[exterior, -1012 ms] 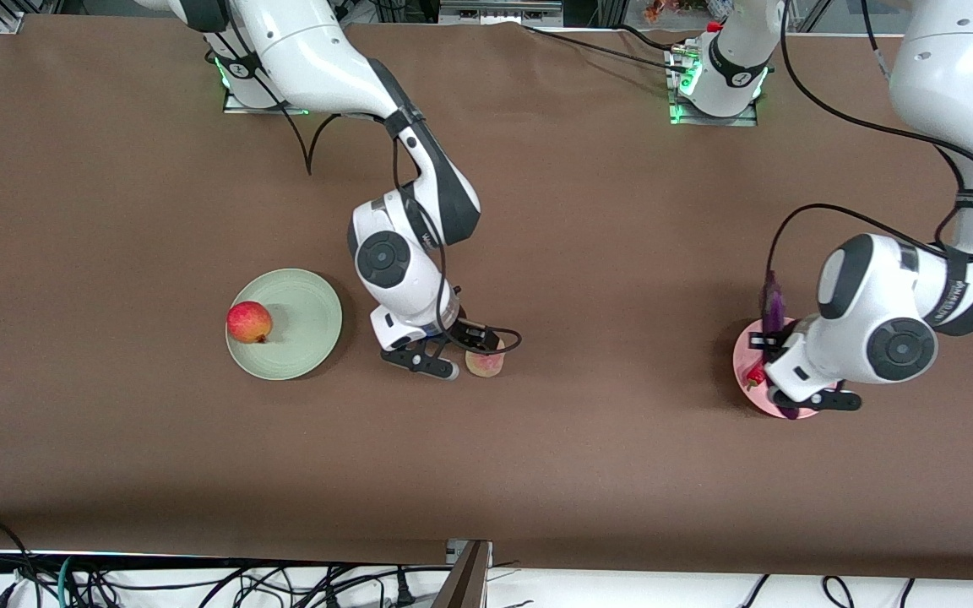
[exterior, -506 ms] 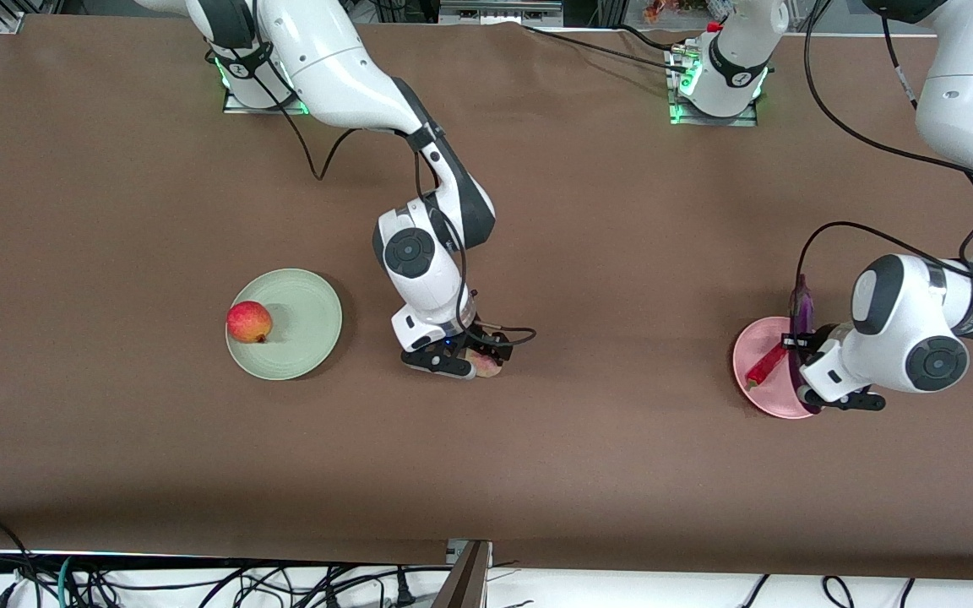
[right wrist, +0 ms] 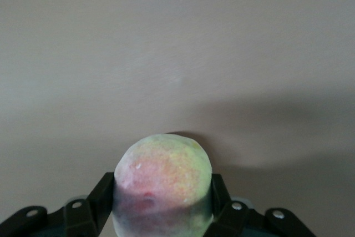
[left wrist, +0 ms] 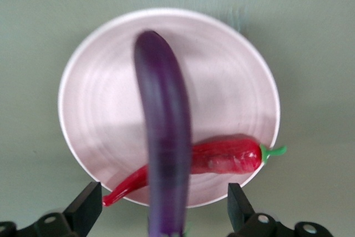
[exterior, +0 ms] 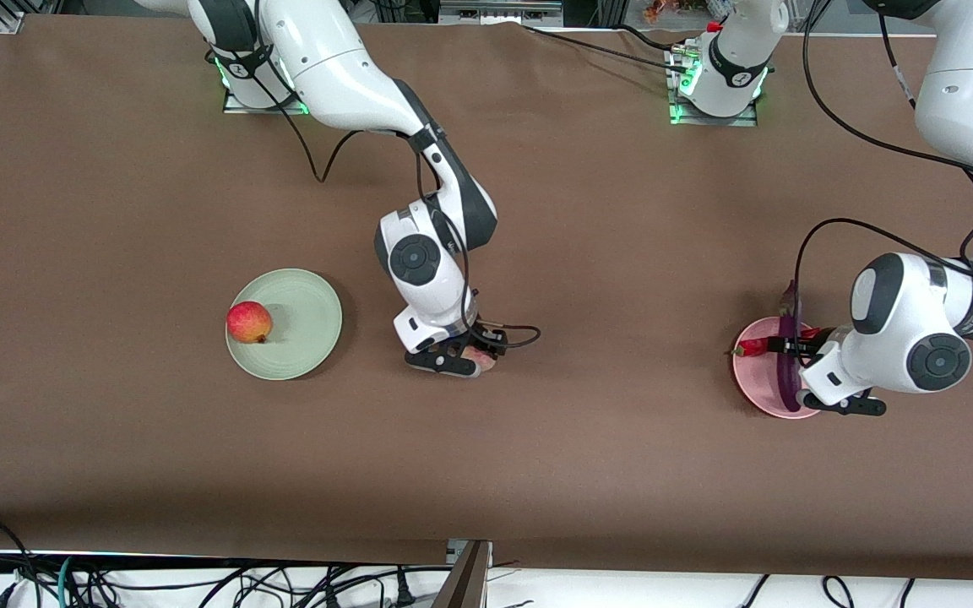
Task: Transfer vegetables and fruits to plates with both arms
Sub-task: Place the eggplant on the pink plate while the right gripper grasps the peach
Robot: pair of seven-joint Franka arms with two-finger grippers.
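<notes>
My right gripper should release the pale peach-like fruit on the pale green plate (exterior: 290, 328), next to the red fruit.
My right gripper (exterior: 465, 361) is shut on the pale peach-like fruit (exterior: 486, 360), low at the brown table, beside the pale green plate (exterior: 305, 325). In the right wrist view its fingers (right wrist: 102, 195) press both sides of the fruit (right wrist: 163, 181). The red fruit (exterior: 248, 322) lies on the green plate. My left gripper (exterior: 820, 374) is open over the pink plate (exterior: 752, 384). The purple eggplant (exterior: 785, 376) lies on that plate across the red chili (exterior: 755, 345). In the left wrist view the eggplant (left wrist: 163, 131) passes between the wide-open fingers (left wrist: 83, 215), over the chili (left wrist: 227, 156).
Both arm bases stand along the table edge farthest from the front camera. Black cables hang from each wrist. Brown table surface stretches between the two plates. Cables and a stand lie past the table's near edge.
My right gripper moved onto the pale fruit and closed on it. My left gripper opened; the eggplant went from level in its grip to lying on the pink plate, and the chili shifted.
</notes>
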